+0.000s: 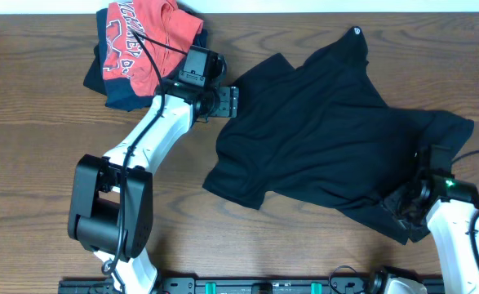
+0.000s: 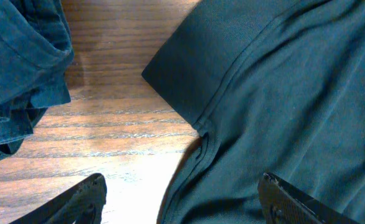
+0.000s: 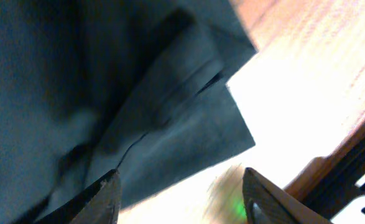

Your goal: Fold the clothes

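Observation:
My right gripper will take the corner's loose edge (image 3: 237,138) and straighten it before folding, because the black T-shirt's near corner has a rumpled fold under it.
The black T-shirt (image 1: 321,131) lies spread and rumpled on the wooden table, with a small white emblem (image 1: 356,32) at its far edge. My left gripper (image 1: 229,102) is open at the shirt's left sleeve. In the left wrist view its fingers (image 2: 182,200) straddle the shirt's edge below the sleeve (image 2: 226,62). My right gripper (image 1: 404,206) is open over the shirt's near right corner. In the right wrist view its fingers (image 3: 182,199) frame a folded corner of the black fabric (image 3: 170,124). Neither gripper holds anything.
A red shirt with white lettering (image 1: 145,37) lies on a dark navy garment (image 1: 113,86) at the far left of the table. The navy garment also shows in the left wrist view (image 2: 20,68). The table's near edge and a rail (image 1: 263,286) run along the front.

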{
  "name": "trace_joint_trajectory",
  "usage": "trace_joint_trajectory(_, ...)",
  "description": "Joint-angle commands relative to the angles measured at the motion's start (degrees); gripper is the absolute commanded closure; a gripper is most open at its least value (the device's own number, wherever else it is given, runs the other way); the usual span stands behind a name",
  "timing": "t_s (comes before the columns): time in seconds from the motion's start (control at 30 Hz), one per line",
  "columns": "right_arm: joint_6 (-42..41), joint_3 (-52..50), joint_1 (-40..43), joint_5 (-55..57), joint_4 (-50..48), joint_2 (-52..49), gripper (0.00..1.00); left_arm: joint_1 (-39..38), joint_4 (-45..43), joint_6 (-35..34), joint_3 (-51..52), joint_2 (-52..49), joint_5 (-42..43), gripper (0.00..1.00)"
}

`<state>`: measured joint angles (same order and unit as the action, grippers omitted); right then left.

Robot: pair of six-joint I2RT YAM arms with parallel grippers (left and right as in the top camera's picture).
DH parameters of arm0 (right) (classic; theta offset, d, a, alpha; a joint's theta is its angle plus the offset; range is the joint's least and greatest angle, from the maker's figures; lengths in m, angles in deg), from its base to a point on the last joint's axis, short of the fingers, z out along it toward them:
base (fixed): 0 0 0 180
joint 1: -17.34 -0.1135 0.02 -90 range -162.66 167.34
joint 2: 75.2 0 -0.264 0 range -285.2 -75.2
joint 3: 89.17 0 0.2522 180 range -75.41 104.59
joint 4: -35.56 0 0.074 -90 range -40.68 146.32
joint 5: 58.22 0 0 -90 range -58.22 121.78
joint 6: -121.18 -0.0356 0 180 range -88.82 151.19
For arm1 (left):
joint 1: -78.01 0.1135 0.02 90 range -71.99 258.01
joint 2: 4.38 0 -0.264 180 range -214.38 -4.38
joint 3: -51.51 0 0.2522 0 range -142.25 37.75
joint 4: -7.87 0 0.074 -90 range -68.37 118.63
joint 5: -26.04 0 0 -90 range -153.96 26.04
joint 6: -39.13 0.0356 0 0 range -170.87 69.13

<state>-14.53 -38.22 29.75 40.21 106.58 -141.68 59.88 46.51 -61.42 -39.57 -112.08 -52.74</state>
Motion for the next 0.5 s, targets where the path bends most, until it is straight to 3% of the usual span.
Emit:
trace_joint_trajectory(0.0,-5.3,-2.8,-0.7,5.6,-1.8,0.5,0.42,-0.2,-0.1,-0.5,-0.3,0.2,0.1,0.2)
trace_joint_trajectory(0.27,-5.3,-8.9,-0.7,6.2,-11.5,0.3,0.51,-0.2,-0.2,-0.5,-0.1,0.2,0.1,0.2)
trace_joint_trajectory(0.37,-4.9,-8.9,-0.7,6.4,-13.7,-0.3,0.65,-0.2,-0.2,-0.5,-0.1,0.2,0.1,0.2)
trace_joint_trajectory(0.47,-2.3,-8.9,-0.7,5.0,-15.1,-1.1,0.89,-0.2,-0.2,-0.5,-0.1,0.2,0.1,0.2)
